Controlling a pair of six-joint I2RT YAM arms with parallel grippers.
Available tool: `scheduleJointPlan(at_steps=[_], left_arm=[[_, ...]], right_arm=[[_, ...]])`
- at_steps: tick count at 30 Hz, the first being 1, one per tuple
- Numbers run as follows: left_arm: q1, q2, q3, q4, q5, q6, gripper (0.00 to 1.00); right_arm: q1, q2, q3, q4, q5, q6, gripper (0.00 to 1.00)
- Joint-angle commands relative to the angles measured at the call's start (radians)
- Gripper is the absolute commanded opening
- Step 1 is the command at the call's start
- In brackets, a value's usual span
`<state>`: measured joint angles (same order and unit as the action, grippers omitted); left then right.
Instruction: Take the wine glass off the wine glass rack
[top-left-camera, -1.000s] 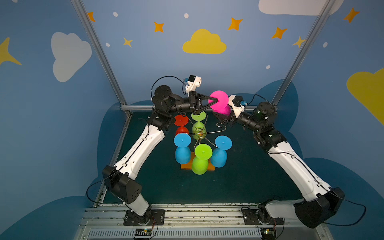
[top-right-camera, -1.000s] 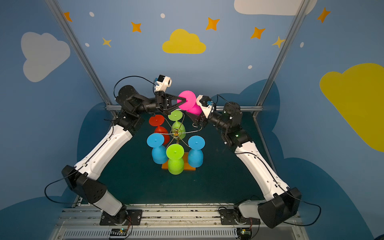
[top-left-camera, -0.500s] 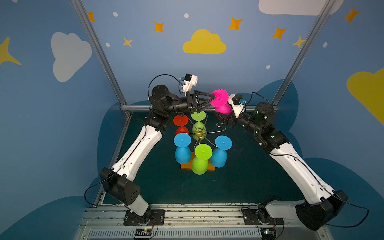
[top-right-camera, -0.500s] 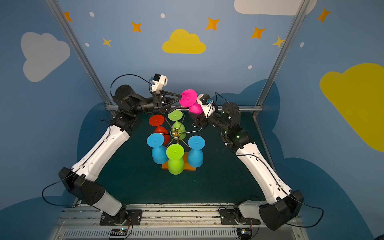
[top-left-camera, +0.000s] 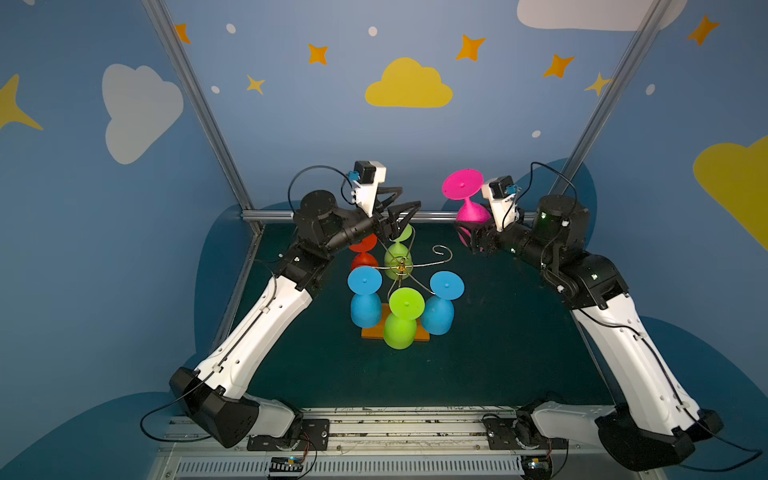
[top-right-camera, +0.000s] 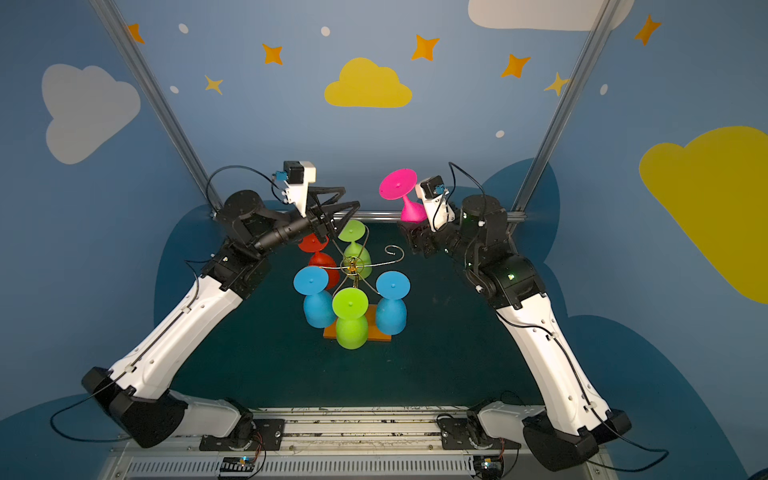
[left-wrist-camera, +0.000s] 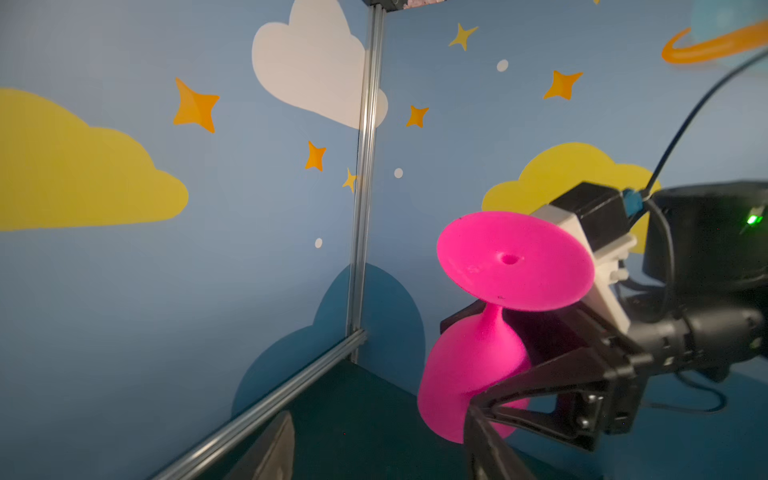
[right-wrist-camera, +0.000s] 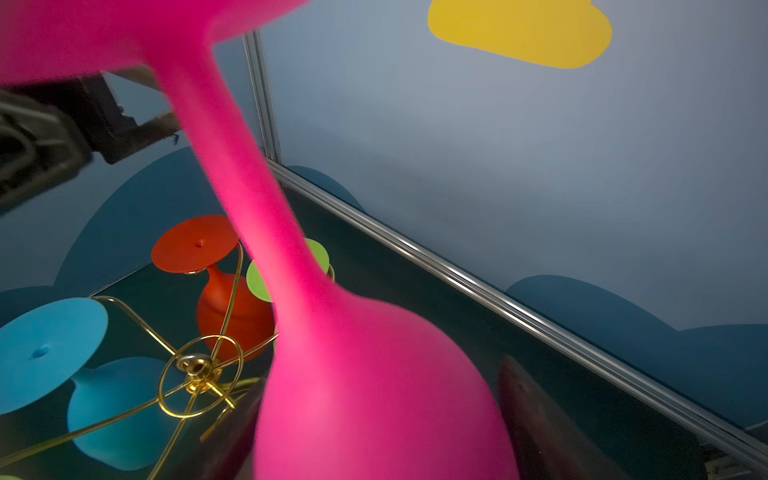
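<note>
My right gripper holds the pink wine glass foot up by its bowl, so my left gripper takes the wine glass's foot (top-left-camera: 462, 184) next, before my right gripper takes the wine glass's rim.
The pink wine glass (top-left-camera: 464, 188) (top-right-camera: 398, 185) (left-wrist-camera: 511, 262) (right-wrist-camera: 374, 395) is off the wine glass rack (top-left-camera: 401, 264) (top-right-camera: 352, 266) (right-wrist-camera: 195, 368), up in the air to the right of it, foot uppermost and tilted. My right gripper (top-left-camera: 471, 237) (top-right-camera: 409, 232) (right-wrist-camera: 382, 436) is shut on its bowl, one finger on each side. My left gripper (top-left-camera: 409, 197) (top-right-camera: 349, 196) (left-wrist-camera: 380, 457) stands open and empty above the back of the rack, apart from the pink glass. The rack's gold wire arm nearest the pink glass is bare.
On the rack hang a red glass (top-left-camera: 363, 259), two green glasses (top-left-camera: 401, 316) (top-left-camera: 397, 253) and two blue glasses (top-left-camera: 365, 299) (top-left-camera: 440, 305), all foot up. Its orange wooden base (top-left-camera: 372, 333) sits on the dark green floor. An aluminium rail (top-left-camera: 432, 215) runs along the back wall.
My left gripper has opened, let go of the pink glass's foot and drawn back to the left. The right gripper has carried the glass to the right, away from the rack.
</note>
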<state>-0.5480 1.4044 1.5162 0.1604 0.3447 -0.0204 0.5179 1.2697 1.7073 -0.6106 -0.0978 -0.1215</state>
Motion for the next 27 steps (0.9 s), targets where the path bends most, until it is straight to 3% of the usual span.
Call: scheduleJointPlan(at_steps=[1,5,14,17,21,27], left_arm=[[-0.052,-0.005,-0.067,0.206,-0.075,0.396,0.64],[-0.097,0.014,-0.090,0.291,-0.104,0.550,0.62],[-0.114,0.034,-0.085,0.353,-0.133,0.609,0.54],[-0.121,0.036,-0.082,0.341,-0.131,0.633,0.47],[-0.129,0.036,-0.071,0.309,-0.133,0.652,0.21],[-0.137,0.028,-0.079,0.302,-0.133,0.682,0.19]], right_arm=[[0.021,0.023,0.052,-0.117,0.040,0.019,0.25],[0.043,0.050,0.104,-0.182,0.064,0.020,0.23],[0.083,0.093,0.150,-0.252,0.104,0.009,0.22],[0.099,0.102,0.156,-0.259,0.108,0.006,0.21],[0.115,0.104,0.155,-0.261,0.110,0.006,0.21],[0.135,0.110,0.160,-0.264,0.100,0.012,0.22]])
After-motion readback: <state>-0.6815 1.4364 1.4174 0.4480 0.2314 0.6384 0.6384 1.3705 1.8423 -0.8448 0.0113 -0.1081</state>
